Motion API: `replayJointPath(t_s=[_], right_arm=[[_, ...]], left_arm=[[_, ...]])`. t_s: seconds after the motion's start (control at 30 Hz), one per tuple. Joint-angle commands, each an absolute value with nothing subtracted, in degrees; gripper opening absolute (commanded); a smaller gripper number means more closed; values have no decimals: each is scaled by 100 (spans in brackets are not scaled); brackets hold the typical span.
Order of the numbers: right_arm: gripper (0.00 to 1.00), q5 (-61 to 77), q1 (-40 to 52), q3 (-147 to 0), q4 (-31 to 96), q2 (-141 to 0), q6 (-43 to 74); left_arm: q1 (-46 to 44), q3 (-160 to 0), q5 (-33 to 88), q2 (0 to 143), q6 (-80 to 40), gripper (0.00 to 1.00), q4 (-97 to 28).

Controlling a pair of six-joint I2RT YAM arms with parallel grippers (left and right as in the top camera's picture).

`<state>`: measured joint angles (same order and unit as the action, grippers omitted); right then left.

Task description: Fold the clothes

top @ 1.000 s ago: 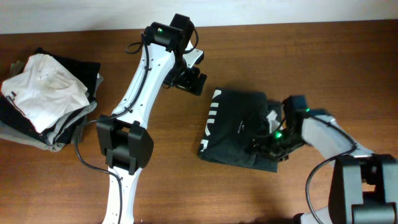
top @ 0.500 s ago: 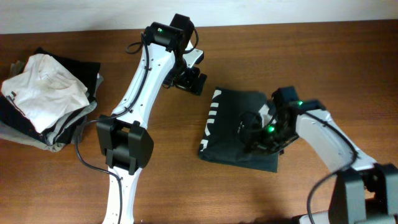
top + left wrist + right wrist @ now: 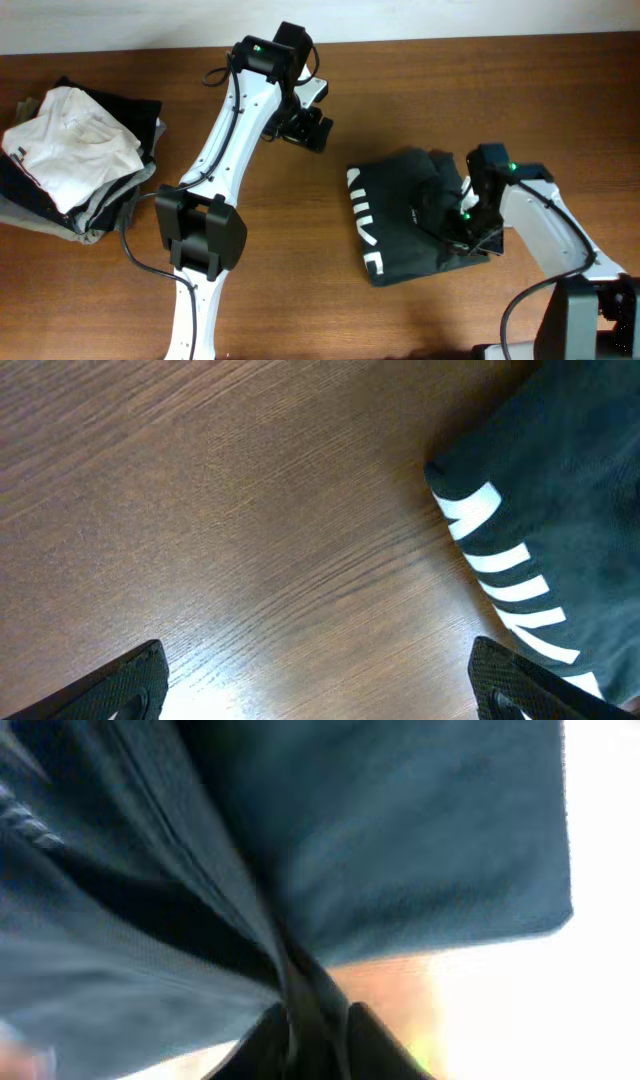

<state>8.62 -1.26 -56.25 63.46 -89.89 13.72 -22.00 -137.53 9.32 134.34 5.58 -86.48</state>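
Next, I close my left gripper on the far end of the striped edge [image 3: 355,184] [image 3: 472,518] of the black garment, across from where my right gripper is letting go of it.
A folded black garment with white stripes [image 3: 400,215] lies on the wooden table right of centre. My right gripper [image 3: 462,232] is shut on its right edge; the right wrist view shows dark fabric [image 3: 300,870] pinched between the fingers [image 3: 310,1030]. My left gripper [image 3: 305,125] is open and empty above bare wood, up and to the left of the garment. The left wrist view shows the garment's striped corner [image 3: 500,560] at the right, beyond the spread fingers [image 3: 320,685].
A pile of folded clothes, white on top of dark and grey pieces [image 3: 75,155], lies at the table's left edge. The wooden table [image 3: 300,290] runs across the view, with a pale wall strip along the far edge.
The right gripper pulled the black garment to the right and turned it, so the white stripes now run diagonally lower down. The left arm has not moved.
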Motion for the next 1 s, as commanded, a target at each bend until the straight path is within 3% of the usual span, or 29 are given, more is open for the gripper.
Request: replayJointPath(t_s=[0.0,0.13,0.23,0.37,0.63,0.73,0.97], right_arm=[[39,530,-513,-5146,5699,-8945,1374],[39,714,-923,-5315,5669,-8932,1175],[39,2084,-1194,-5590,5627,-8910,161],[40,2832,-1238,-5708,5472,-8910,75],[12,3236,-1177,-5603,5408,-9002,45],[20,3186,-1061,-5387,5441,-9070,62],[19,3063,-770,-4683,4591,-9314,685]], left_arm=[[-2158,-13876,897,13218,633,98,-8615],[-2158,-13876,908,13218,633,98,-8615],[-2158,-13874,1111,13220,633,98,-8615],[-2163,-13625,2176,13220,631,99,-8615],[-2318,-12366,3020,13220,615,99,-8058],[-2482,-11952,3481,13220,858,99,-7732],[-2991,-11509,3520,13225,814,98,-7605]])
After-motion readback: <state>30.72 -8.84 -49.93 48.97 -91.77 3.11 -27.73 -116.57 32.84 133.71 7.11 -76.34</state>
